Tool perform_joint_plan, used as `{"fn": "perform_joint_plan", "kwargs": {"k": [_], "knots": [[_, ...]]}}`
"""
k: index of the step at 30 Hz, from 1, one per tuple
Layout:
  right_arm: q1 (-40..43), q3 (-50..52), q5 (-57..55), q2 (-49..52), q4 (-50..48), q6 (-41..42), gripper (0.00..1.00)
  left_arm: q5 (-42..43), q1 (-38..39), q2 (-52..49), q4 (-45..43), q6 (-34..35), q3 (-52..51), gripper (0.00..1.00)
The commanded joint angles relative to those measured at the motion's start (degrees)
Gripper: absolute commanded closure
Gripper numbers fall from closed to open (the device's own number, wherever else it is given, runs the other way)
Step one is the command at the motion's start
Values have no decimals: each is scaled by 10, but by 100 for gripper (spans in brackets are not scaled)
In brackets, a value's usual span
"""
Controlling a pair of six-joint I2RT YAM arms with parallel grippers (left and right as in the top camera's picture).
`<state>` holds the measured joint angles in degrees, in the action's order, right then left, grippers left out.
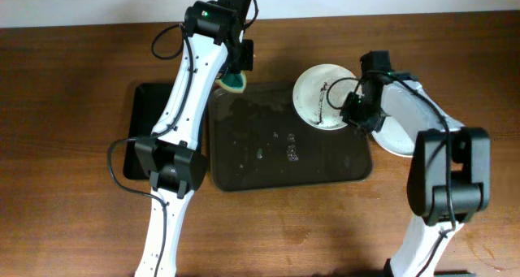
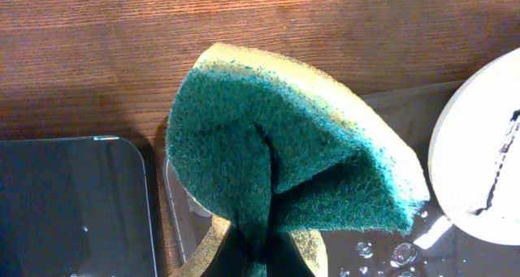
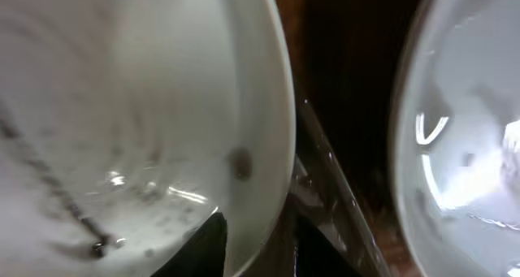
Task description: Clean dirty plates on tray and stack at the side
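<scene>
The dirty plate sits over the tray's back edge, away from the sponge, so my right gripper should regrip the plate's rim (image 1: 344,124) and bring it to the sponge.
A white dirty plate (image 1: 318,94) with dark streaks sits tilted at the tray's (image 1: 244,167) back right corner; it fills the left of the right wrist view (image 3: 122,106). My right gripper (image 1: 355,114) is part open around its right rim (image 3: 260,253). A clean white plate (image 1: 402,123) lies on the table right of the tray, seen too in the right wrist view (image 3: 463,147). My left gripper (image 1: 236,70) is shut on a folded green and yellow sponge (image 2: 284,155), held over the tray's back left corner.
A dark flat tray or mat (image 1: 146,119) lies left of the main tray, partly under my left arm. Water drops (image 1: 284,147) dot the main tray's wet floor. The wooden table (image 1: 73,106) surrounds both.
</scene>
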<state>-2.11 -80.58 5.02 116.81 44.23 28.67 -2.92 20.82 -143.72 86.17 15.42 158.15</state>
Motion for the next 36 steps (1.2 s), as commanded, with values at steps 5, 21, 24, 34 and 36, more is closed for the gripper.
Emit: {"fn": "perform_joint_plan", "kwargs": {"k": [5, 21, 24, 34, 36], "knots": [[-72, 3, 4, 9, 81, 2, 96, 2, -4, 2, 0, -10, 1, 100], [-150, -21, 34, 19, 20, -165, 64, 2, -4, 2, 2, -10, 1, 100], [-150, 3, 34, 19, 22, -92, 65, 2, -4, 2, 8, -10, 1, 100], [-95, 56, 140, 19, -62, -104, 96, 99, -3, 2, 16, -66, -69, 100], [-94, 67, 141, 19, -77, -104, 96, 118, 1, 2, 11, -83, -105, 100]]}}
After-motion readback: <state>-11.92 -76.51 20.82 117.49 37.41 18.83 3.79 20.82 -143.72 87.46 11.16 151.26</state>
